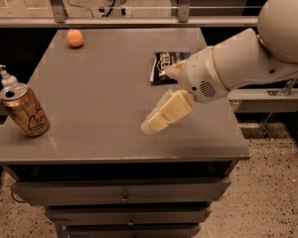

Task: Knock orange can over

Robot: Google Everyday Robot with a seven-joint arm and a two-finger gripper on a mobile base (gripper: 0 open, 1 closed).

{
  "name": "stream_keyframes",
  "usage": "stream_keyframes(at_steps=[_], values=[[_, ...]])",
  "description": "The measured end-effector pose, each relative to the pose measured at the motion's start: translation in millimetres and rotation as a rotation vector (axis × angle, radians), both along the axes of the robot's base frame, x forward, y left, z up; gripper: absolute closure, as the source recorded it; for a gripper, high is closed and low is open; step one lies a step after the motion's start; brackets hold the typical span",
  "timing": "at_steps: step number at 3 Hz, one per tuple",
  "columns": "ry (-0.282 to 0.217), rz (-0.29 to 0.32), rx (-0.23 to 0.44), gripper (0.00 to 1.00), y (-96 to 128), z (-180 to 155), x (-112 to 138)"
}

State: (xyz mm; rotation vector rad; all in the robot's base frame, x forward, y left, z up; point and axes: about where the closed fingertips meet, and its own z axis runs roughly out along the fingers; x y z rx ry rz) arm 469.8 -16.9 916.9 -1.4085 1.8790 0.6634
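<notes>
I will move my gripper to the orange can next and close it around the middle of its body [28,111], between the can's silver top and its base.
The orange can [25,110] stands upright near the front left corner of the grey table [104,83], shiny orange-gold with a silver top and dark cursive lettering. My gripper [151,124] hangs low over the table's front middle, at the end of the white arm that comes in from the right. It is well to the right of the can, apart from it, and holds nothing.
A white pump bottle [5,77] stands just behind the can at the left edge. A small orange ball [75,37] lies at the back left. A dark snack bag [165,65] lies at the back right, partly behind the arm. Drawers sit below the table front.
</notes>
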Motion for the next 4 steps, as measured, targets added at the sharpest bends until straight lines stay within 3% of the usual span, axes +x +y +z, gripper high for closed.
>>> stream_keyframes(at_steps=[1, 3, 4], values=[[-0.003, 0.024, 0.054, 0.00, 29.6, -15.2, 4.4], [-0.034, 0.150, 0.295, 0.00, 161.0, -55.4, 26.6], [-0.056, 0.181, 0.391, 0.00, 199.7, -55.0, 31.9]])
